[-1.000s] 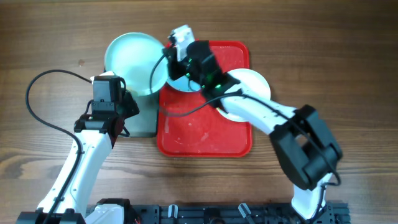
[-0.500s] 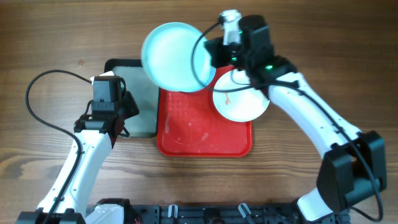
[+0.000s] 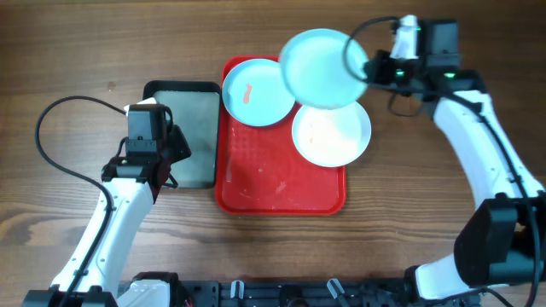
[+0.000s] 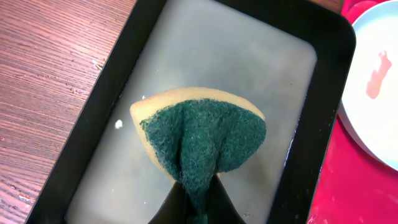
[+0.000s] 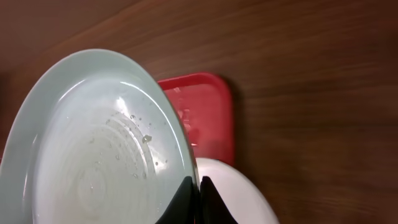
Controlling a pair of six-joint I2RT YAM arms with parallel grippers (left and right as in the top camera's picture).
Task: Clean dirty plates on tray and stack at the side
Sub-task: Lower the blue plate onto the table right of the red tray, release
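Next, my right gripper sets the wet light blue plate down on the bare wooden table (image 3: 386, 109) (image 5: 323, 191) next to the white plate.
My right gripper (image 3: 368, 68) is shut on the rim of a wet light blue plate (image 3: 322, 68), holding it tilted in the air above the back right corner of the red tray (image 3: 273, 183). In the right wrist view the plate (image 5: 99, 149) fills the left, pinched by my gripper (image 5: 199, 193). A second light blue plate (image 3: 256, 92) with a red smear lies at the tray's back left. A white plate (image 3: 331, 134) lies at its right edge. My left gripper (image 3: 168, 167) is shut on a green and yellow sponge (image 4: 202, 140).
A dark grey tray (image 3: 183, 94) holding cloudy water sits left of the red tray, and the sponge hangs over it. Its black rim (image 4: 329, 81) borders the smeared plate (image 4: 379, 81). Bare wooden table (image 3: 444, 213) lies right of the red tray.
My right arm has swung the held blue plate from above the grey tray rightward to the red tray's back right corner, uncovering the smeared blue plate. The left arm has stayed still.
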